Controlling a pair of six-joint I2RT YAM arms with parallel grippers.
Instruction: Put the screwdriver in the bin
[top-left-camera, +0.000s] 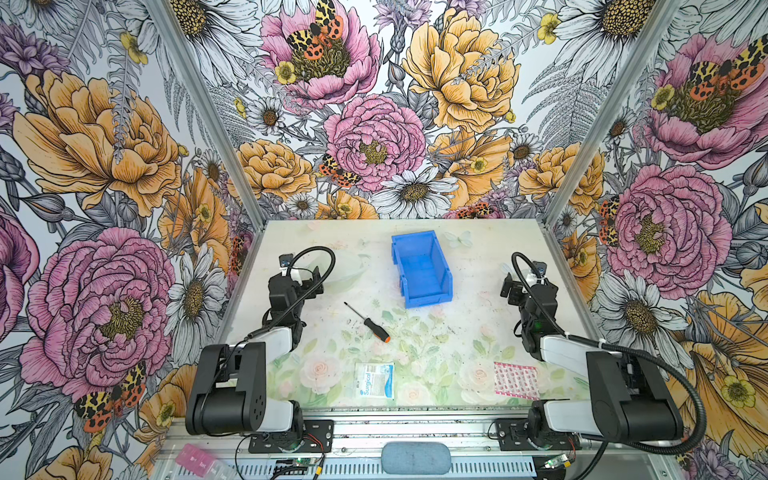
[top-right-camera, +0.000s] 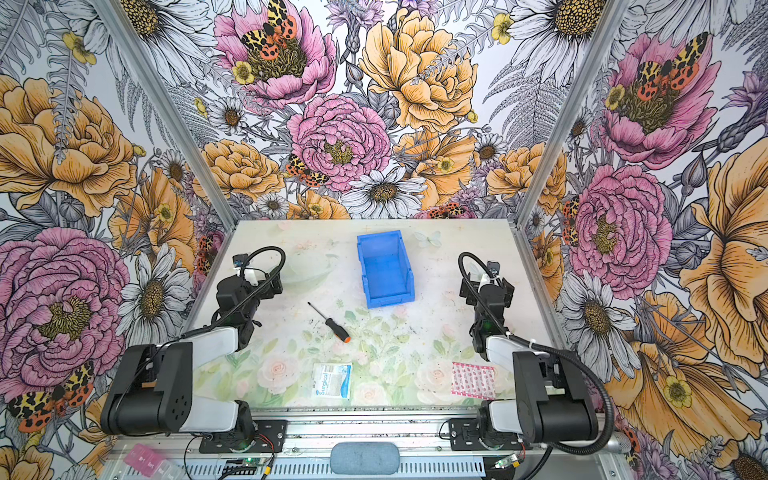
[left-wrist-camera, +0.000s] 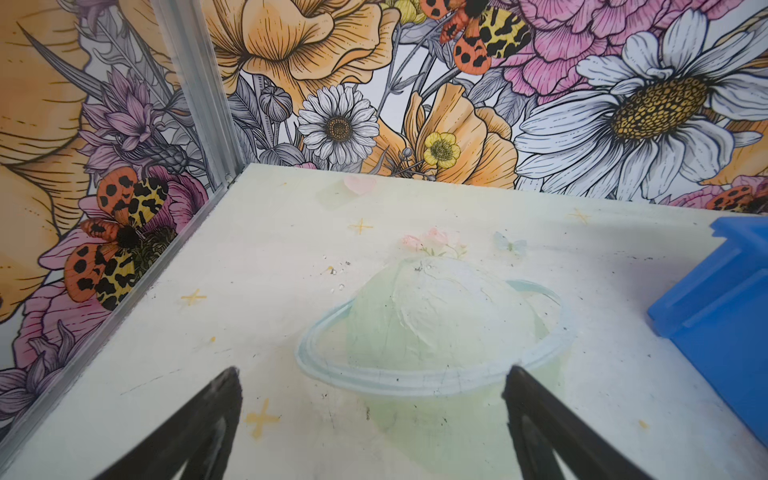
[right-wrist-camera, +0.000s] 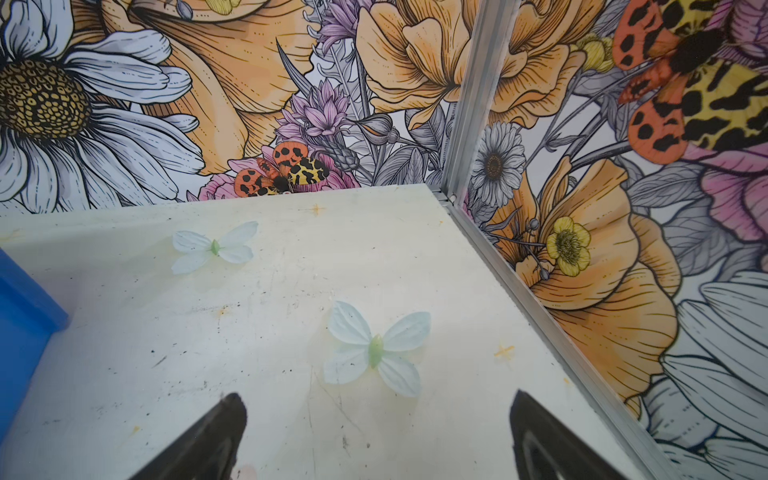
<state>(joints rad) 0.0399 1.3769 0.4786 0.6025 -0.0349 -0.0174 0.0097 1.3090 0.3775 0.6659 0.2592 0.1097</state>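
The screwdriver has a black handle ahead of its orange end. My left gripper will go there next and close on the middle of its black handle (top-left-camera: 376, 328).
The screwdriver (top-left-camera: 368, 322) (top-right-camera: 330, 323) lies flat on the table's middle, its thin shaft pointing to the far left and its orange end towards the near right. Just behind it stands the blue bin (top-left-camera: 428, 300) (top-right-camera: 390, 301), with nothing in it. An edge of the bin shows in the left wrist view (left-wrist-camera: 715, 316) and in the right wrist view (right-wrist-camera: 20, 324). My left gripper (left-wrist-camera: 372, 374) (top-left-camera: 305, 276) hangs open over bare table, left of the screwdriver. At the right side, my right gripper (right-wrist-camera: 376, 399) (top-left-camera: 525, 278) is open too, with nothing in it. The screwdriver appears in neither wrist view.
A white and blue "Surgical" packet (top-left-camera: 375, 380) and a pink-patterned packet (top-left-camera: 516, 380) lie near the table's front edge. Flowered walls with metal corner posts (top-left-camera: 199, 108) close in the table on three sides. A metal rail (top-left-camera: 415, 432) runs along the front.
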